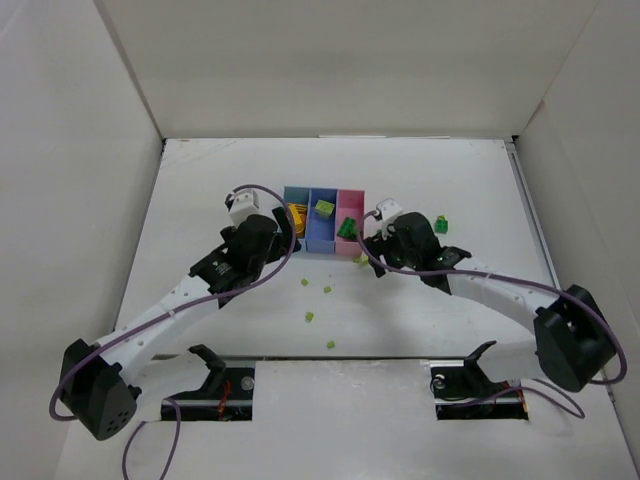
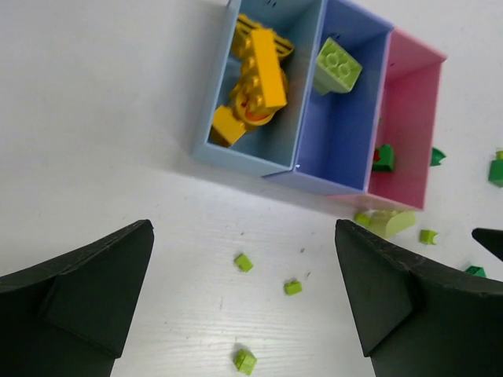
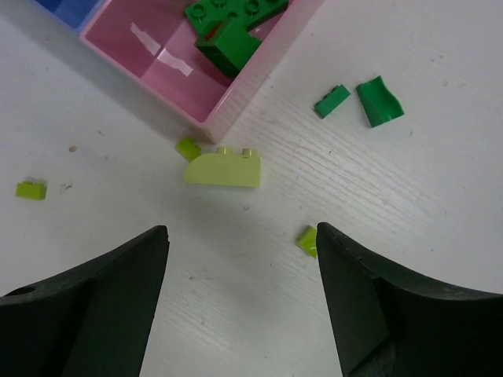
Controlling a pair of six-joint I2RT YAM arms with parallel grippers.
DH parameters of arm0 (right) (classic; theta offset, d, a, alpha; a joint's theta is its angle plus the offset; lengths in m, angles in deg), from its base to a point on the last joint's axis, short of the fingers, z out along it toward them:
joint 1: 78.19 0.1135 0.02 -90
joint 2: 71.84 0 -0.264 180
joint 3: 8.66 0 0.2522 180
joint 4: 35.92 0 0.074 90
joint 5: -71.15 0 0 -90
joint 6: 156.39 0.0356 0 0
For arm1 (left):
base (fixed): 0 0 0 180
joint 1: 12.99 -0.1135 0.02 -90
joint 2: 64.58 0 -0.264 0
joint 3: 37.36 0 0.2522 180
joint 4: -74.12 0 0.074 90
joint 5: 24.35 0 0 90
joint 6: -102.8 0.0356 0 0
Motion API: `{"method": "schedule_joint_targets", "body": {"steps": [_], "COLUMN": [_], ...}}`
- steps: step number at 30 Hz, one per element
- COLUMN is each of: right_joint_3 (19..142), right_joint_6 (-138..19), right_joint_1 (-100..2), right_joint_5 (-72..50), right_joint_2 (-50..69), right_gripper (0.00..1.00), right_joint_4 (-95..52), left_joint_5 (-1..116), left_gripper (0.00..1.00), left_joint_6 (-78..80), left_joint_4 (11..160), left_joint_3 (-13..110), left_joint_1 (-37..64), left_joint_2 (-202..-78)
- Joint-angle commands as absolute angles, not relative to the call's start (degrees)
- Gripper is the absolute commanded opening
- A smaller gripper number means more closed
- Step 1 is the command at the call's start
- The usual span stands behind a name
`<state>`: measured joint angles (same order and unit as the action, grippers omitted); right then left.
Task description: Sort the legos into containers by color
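Next, I close my left gripper on the small lime piece (image 1: 309, 316) (image 2: 245, 361) that is just in front of the pair of lime pieces closest to the periwinkle bin.
The containers (image 1: 322, 243) stand mid-table as one tray. Its light blue bin (image 2: 236, 153) holds yellow legos (image 2: 259, 78). A lime brick (image 2: 338, 67) lies in the periwinkle bin. Dark green bricks (image 3: 232, 20) lie in the pink bin (image 3: 149, 71). My left gripper (image 2: 244, 229) is open and empty, hovering in front of the tray over three small lime pieces (image 2: 244, 262). In front of the pink bin my right gripper (image 3: 242, 230) is open and empty. A curved lime brick (image 3: 224, 167) lies just beyond it. A tiny lime piece (image 3: 307, 239) sits beside its right finger.
Two dark green pieces (image 3: 380, 100) lie on the table right of the pink bin, and another dark green brick (image 1: 441, 224) sits beyond my right arm. Several lime bits (image 1: 309, 317) are scattered between the arms. White walls (image 1: 80, 180) enclose the table.
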<state>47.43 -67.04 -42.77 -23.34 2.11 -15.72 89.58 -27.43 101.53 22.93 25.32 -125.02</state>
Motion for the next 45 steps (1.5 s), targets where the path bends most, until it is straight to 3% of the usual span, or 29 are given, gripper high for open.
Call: {"method": "schedule_joint_targets", "body": {"steps": [1,21,24,27,32,45], "right_joint_3": [48.9,50.6,50.6,50.0,47.6,46.6], "right_joint_6": [-68.2,-62.9,-62.9,-62.4,-62.3,-63.3], "right_joint_1": [-41.7,-39.3,-39.3,-39.3,-39.3,-39.3], "right_joint_5": [-21.9,-29.5,-29.5,-28.9,-28.9,-29.7], "right_joint_2": [6.0,20.6,21.1,21.1,17.9,-0.3], "right_gripper": [0.81,0.82,0.77,0.65,0.53,0.50], "right_joint_4": [-23.2,-34.1,-34.1,-34.6,-35.8,-25.8], "left_joint_5": [88.3,90.4,91.0,91.0,91.6,90.0], "left_gripper": [1.00,1.00,1.00,1.00,1.00,1.00], "left_joint_6": [-30.9,-32.7,-33.3,-33.3,-33.3,-32.0], "left_joint_4": [102.3,106.7,107.9,107.9,107.9,106.0], "left_joint_3": [20.6,20.0,20.5,20.5,20.5,20.5], "left_joint_1": [25.6,26.1,26.1,26.1,26.1,26.1], "left_joint_2": [-122.9,-122.4,-121.9,-121.3,-120.7,-120.7]}}
